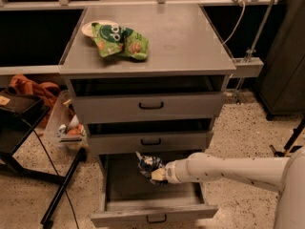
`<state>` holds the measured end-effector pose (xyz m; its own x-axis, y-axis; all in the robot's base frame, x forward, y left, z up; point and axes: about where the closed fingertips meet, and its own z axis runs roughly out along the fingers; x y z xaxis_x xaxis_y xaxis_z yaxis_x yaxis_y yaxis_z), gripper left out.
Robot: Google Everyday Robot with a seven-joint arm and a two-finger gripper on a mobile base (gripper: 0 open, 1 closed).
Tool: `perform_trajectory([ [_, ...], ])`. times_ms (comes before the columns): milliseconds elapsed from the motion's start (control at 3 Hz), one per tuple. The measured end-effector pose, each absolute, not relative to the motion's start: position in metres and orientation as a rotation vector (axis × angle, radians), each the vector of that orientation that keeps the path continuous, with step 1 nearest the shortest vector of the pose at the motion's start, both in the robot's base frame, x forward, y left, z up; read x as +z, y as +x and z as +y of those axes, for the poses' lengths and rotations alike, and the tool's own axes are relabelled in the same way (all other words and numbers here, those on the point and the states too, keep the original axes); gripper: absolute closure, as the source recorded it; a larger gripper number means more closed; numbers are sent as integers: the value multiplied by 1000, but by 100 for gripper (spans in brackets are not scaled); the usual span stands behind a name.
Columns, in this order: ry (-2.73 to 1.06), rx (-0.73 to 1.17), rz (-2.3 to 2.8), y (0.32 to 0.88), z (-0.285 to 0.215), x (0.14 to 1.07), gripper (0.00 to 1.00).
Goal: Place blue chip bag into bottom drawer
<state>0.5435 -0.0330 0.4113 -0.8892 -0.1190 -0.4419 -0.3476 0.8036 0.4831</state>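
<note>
The robot's gripper needs to release the blue chip bag in the middle of the bottom drawer's tray (150,181), behind the drawer's dark handle.
The bottom drawer (155,213) of the grey cabinet is pulled out, a wide shallow tray with a small dark handle. My gripper (155,172) reaches in from the right on a white arm and is shut on the blue chip bag (147,165), a crumpled navy foil bag. The bag hangs above the open drawer's tray, just below the middle drawer's front (150,141).
A green snack bag (119,40) and a white bowl (94,27) lie on the cabinet top (181,37). The top drawer (150,106) is shut. A black stand (28,142) and a bin of clutter (66,126) are at the left. A dark cabinet (286,51) stands at the right.
</note>
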Motion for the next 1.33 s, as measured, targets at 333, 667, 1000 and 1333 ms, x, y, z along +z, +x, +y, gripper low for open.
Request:
perform_trajectory([
  [333, -351, 803, 2597, 543, -33, 411, 100],
  [667, -324, 835, 2594, 552, -35, 393, 100],
  [1000, -275, 895, 2609, 566, -41, 348, 100],
  [1333, -236, 978, 2689, 572, -41, 277, 100],
])
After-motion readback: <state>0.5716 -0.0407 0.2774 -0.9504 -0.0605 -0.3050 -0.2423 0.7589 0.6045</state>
